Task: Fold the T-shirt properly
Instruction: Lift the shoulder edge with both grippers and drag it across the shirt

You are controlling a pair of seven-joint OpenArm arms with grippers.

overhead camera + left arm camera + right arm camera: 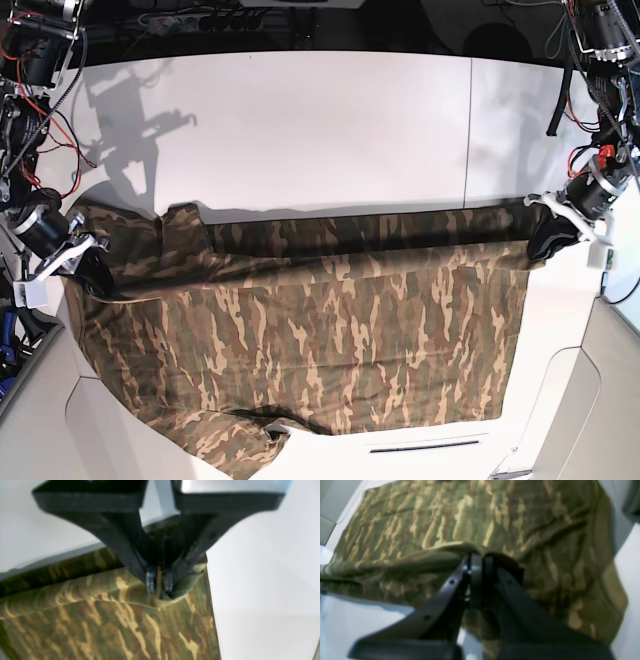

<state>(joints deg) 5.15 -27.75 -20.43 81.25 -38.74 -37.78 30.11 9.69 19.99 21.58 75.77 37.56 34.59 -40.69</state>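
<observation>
The T-shirt's far sleeve lies well out toward the table's far side, so my left gripper and my right gripper will release the fold, take the T-shirt's edge (505, 214) nearest my base and pull back.
The camouflage T-shirt (320, 330) lies spread across the white table (330, 130), its far part reaching out toward the table's far side. Its part nearer my base is lifted and stretched into a taut fold between both arms. At the right of the base view, my left gripper (545, 245) is shut on one corner of that fold; the left wrist view shows the fingertips (151, 582) pinching the T-shirt (100, 620). At the left, my right gripper (95, 270) is shut on the other end, and in the right wrist view the gripper (476, 560) bites the T-shirt (475, 515)'s shoulder, by the sleeve. The collar is hidden.
The half of the table nearest my base is bare white surface. Grey panels (600, 400) flank the table's far corners on both sides. Cables and arm mounts (30, 60) stand at the near left and near right.
</observation>
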